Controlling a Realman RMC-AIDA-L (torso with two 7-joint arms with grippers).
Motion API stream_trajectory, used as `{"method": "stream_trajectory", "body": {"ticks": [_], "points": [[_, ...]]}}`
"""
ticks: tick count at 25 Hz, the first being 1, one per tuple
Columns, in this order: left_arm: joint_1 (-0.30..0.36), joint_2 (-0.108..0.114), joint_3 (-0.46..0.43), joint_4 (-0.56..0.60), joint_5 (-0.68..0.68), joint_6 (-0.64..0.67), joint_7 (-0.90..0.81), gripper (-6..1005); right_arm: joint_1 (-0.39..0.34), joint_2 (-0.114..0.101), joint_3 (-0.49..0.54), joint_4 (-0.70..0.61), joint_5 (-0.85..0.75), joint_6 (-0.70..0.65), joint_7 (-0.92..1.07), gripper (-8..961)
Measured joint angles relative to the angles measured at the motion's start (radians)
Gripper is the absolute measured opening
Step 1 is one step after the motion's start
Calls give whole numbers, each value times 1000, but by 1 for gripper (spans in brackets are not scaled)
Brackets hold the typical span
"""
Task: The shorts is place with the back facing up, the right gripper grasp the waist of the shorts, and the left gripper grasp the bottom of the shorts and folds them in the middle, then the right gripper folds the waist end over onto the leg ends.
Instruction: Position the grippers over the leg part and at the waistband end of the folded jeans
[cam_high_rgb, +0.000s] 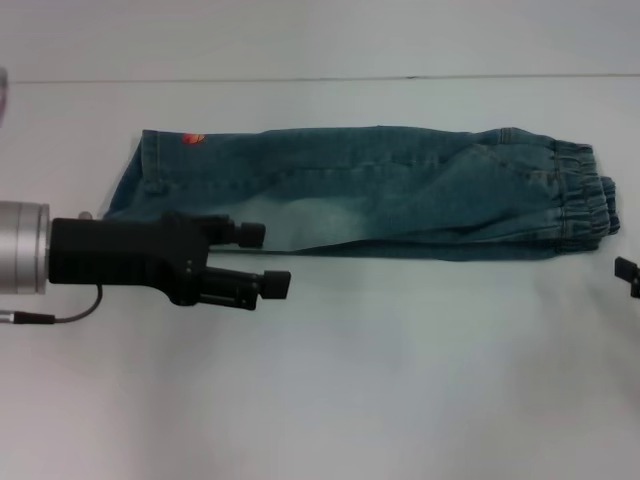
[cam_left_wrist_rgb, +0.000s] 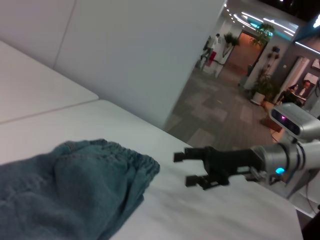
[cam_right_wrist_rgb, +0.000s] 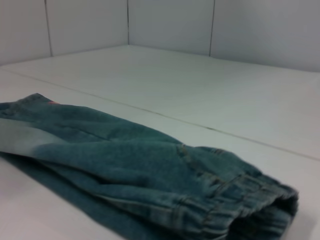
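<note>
My left gripper needs to close next on the middle of the jeans' near edge (cam_high_rgb: 340, 246), beside the faded patch, because the waist end folds over from there.
The blue denim jeans (cam_high_rgb: 380, 190) lie folded lengthwise into a long strip across the white table. Their ruffled waist (cam_high_rgb: 585, 195) points right and the leg ends (cam_high_rgb: 135, 180) point left, with a bit of orange embroidery (cam_high_rgb: 192, 139) at the far corner. My left gripper (cam_high_rgb: 265, 260) hovers open and empty just in front of the leg half, its upper finger over the near fold. Only the tips of my right gripper (cam_high_rgb: 628, 272) show at the right edge, near the waist. The left wrist view shows this right gripper (cam_left_wrist_rgb: 186, 169) open and empty beside the waist (cam_left_wrist_rgb: 132, 160).
The white table (cam_high_rgb: 400, 380) stretches bare in front of the jeans, with its back edge (cam_high_rgb: 300, 79) a short way behind them. Past the table's end, the left wrist view shows an open hallway (cam_left_wrist_rgb: 225, 105).
</note>
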Motion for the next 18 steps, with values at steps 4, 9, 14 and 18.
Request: {"method": "stream_trajectory", "body": {"ticks": [4,9,14,18], "points": [[-9,-3,1,-22,3,-5,-2,918,42,-24,-2,35,-31,31,-10,915],[-17,-15,2,-30,5,-7,-2,918,102,-37,-13,82,-84,105,-14,914],[-17,-28,4,-31,7,-11,3,917,137,-39,-41,111,-103,163,-15,914],[-17,-36,12,-32,7,-28,7,917,159,-40,-95,134,-104,199,-12,913]]}}
